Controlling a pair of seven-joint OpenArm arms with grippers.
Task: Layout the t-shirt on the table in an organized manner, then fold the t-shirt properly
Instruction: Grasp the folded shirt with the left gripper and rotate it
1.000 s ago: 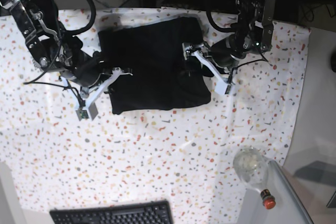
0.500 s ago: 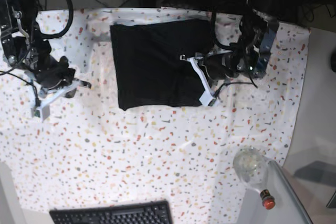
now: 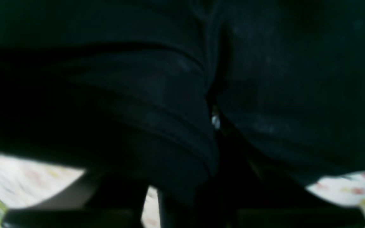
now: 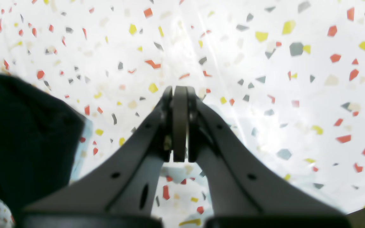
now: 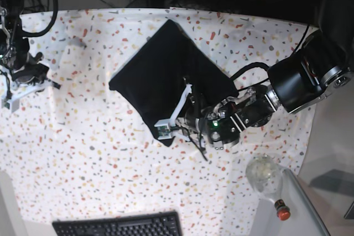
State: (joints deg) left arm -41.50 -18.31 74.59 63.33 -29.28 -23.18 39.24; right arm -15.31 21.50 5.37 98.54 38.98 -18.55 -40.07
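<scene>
Next, I let go of the black t-shirt with my left gripper on the speckled table straight (image 5: 136,80) behind the keyboard, toward the back edge.
The black t-shirt (image 5: 160,64) lies folded on the speckled table (image 5: 99,164), turned so it sits like a diamond. My left gripper (image 5: 165,129) is at its lower corner, black fingers closed on the cloth. In the left wrist view the dark t-shirt (image 3: 265,79) fills the frame and hides the fingers. My right gripper (image 5: 12,102) is far left, away from the shirt. In the right wrist view it (image 4: 180,91) is shut and empty over the table (image 4: 265,63).
A black keyboard (image 5: 119,226) lies at the front edge. A clear bottle with a red cap (image 5: 265,176) lies at the front right, beside the grey side surface (image 5: 332,192). Cables and dark gear line the back edge.
My left gripper moved from the shirt's right edge down to its front corner, and the shirt turned from square to diamond-wise. My right arm drew back further to the left.
</scene>
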